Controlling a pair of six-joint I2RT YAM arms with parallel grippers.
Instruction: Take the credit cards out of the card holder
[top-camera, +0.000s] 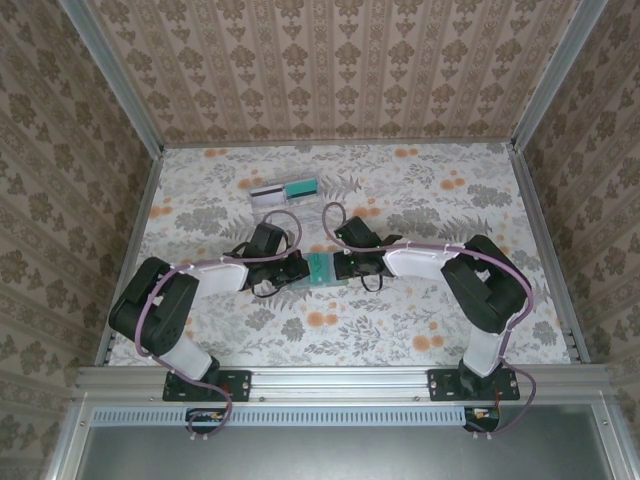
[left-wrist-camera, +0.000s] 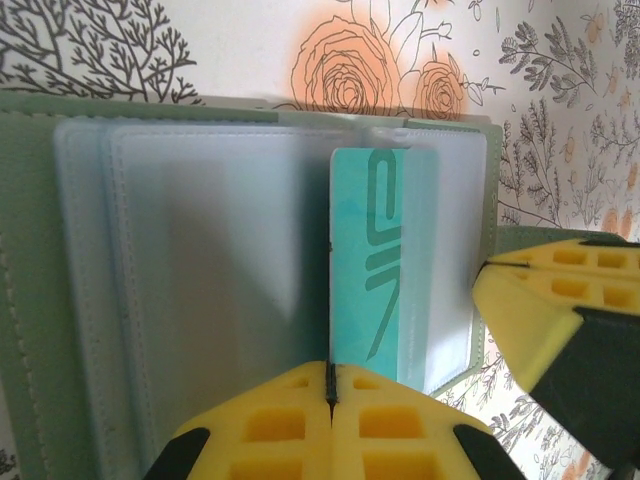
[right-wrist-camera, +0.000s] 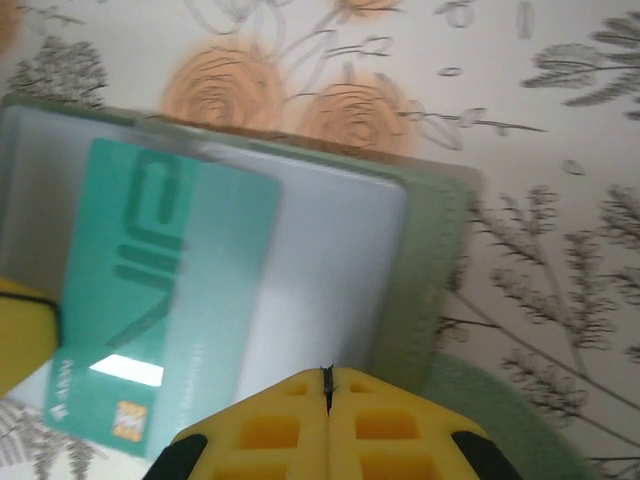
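Observation:
My left gripper meets only the half-sleeved teal card's edge outside the clear plastic; next I open, then take its exposed part (left-wrist-camera: 363, 290) deeper.
The card holder (top-camera: 322, 282) lies open at the middle of the table, between both grippers. Its green cover (left-wrist-camera: 25, 300) frames clear plastic sleeves (left-wrist-camera: 220, 260). A teal credit card (left-wrist-camera: 375, 270) sticks partway out of a sleeve. My left gripper (left-wrist-camera: 330, 378) is shut at that card's left edge. In the right wrist view the same teal card (right-wrist-camera: 150, 300) shows its chip, angled out of the holder (right-wrist-camera: 420, 270). My right gripper (right-wrist-camera: 327, 375) is shut and empty, pressing on the holder's clear sleeve near the green edge. The right gripper's yellow fingers (left-wrist-camera: 560, 320) show beside the holder in the left wrist view.
A clear plastic box (top-camera: 287, 194) holding a pale card and a teal card sits farther back on the floral tablecloth (top-camera: 430, 200). Patterned walls with metal rails (top-camera: 540, 220) close in the table on three sides.

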